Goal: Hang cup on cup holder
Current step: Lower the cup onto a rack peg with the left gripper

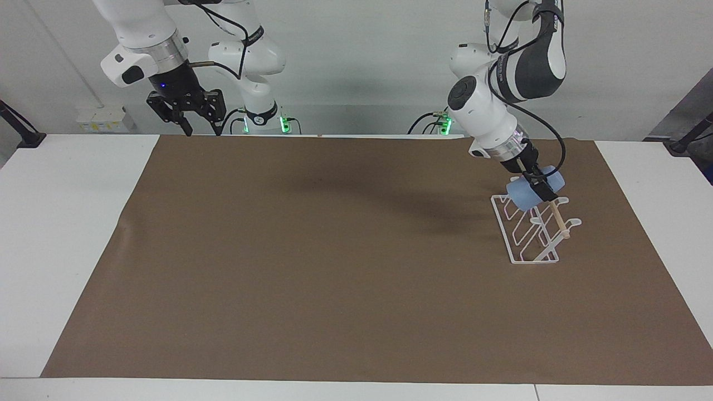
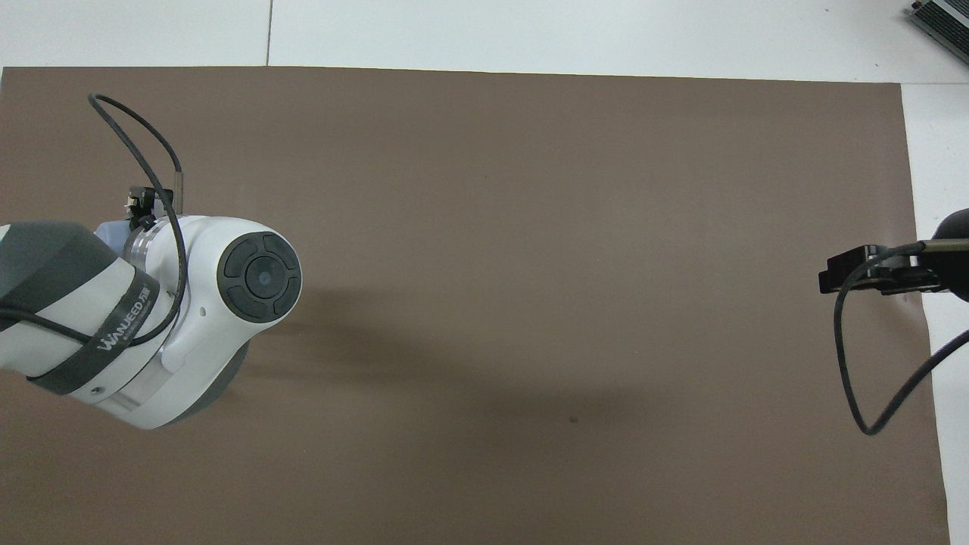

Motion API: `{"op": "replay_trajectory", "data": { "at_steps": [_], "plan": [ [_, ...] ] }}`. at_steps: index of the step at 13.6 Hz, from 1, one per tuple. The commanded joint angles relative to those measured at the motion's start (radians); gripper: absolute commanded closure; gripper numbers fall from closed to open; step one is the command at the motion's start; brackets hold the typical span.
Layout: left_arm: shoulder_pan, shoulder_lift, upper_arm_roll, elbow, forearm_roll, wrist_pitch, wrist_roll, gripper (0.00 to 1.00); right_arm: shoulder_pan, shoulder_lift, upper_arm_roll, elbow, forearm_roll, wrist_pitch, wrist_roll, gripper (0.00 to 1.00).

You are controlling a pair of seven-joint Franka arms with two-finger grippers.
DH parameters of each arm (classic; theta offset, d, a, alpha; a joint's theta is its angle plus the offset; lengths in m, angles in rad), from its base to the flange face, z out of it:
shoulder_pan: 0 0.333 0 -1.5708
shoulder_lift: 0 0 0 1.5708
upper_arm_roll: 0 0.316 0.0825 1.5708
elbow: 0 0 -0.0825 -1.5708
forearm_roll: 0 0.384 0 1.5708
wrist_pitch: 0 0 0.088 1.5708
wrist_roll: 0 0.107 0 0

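My left gripper is going to release the light blue cup on the cup holder's upper peg (image 2: 204, 250) facing the mat's middle.
The light blue cup (image 1: 525, 195) lies tilted in my left gripper (image 1: 541, 188), which is shut on it. The cup hangs in the air above the white wire cup holder (image 1: 526, 240), over its end away from the robots. I cannot tell whether a prong is inside the cup. In the overhead view my left arm hides the holder, and only a sliver of the cup (image 2: 111, 230) shows beside the left gripper (image 2: 140, 206). My right gripper (image 1: 200, 128) hangs open and empty above the mat's side edge, at the right arm's side; it also shows in the overhead view (image 2: 844, 275).
A brown mat (image 1: 334, 267) covers most of the white table (image 1: 67, 223). A small white box (image 1: 100, 118) sits by the wall at the right arm's end. A grey device corner (image 2: 942, 15) shows at the table's farthest edge.
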Motion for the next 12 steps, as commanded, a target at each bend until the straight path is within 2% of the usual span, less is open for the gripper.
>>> {"op": "replay_trajectory", "data": {
  "at_steps": [1, 3, 5, 8, 11, 12],
  "plan": [
    [0.042, -0.011, -0.003, -0.026, 0.026, 0.044, -0.017, 1.00, -0.036, -0.059, 0.011, -0.114, -0.015, 0.070, -0.048, 0.34],
    [0.060, -0.011, -0.003, -0.033, 0.032, 0.073, -0.012, 1.00, -0.039, -0.085, 0.011, -0.198, -0.015, 0.139, -0.067, 0.34],
    [0.085, -0.017, -0.003, -0.068, 0.032, 0.124, -0.009, 1.00, -0.039, -0.096, 0.011, -0.223, -0.013, 0.158, -0.068, 0.32],
    [0.119, -0.014, -0.003, -0.084, 0.047, 0.191, -0.009, 1.00, -0.041, -0.093, 0.011, -0.216, -0.013, 0.158, -0.068, 0.20],
    [0.123, -0.019, -0.003, -0.096, 0.049, 0.195, -0.009, 1.00, -0.041, -0.092, 0.010, -0.210, -0.016, 0.158, -0.067, 0.03],
    [0.123, -0.019, -0.003, -0.096, 0.049, 0.198, -0.009, 1.00, -0.041, -0.090, 0.010, -0.208, -0.021, 0.159, -0.065, 0.00]
  ]
}}
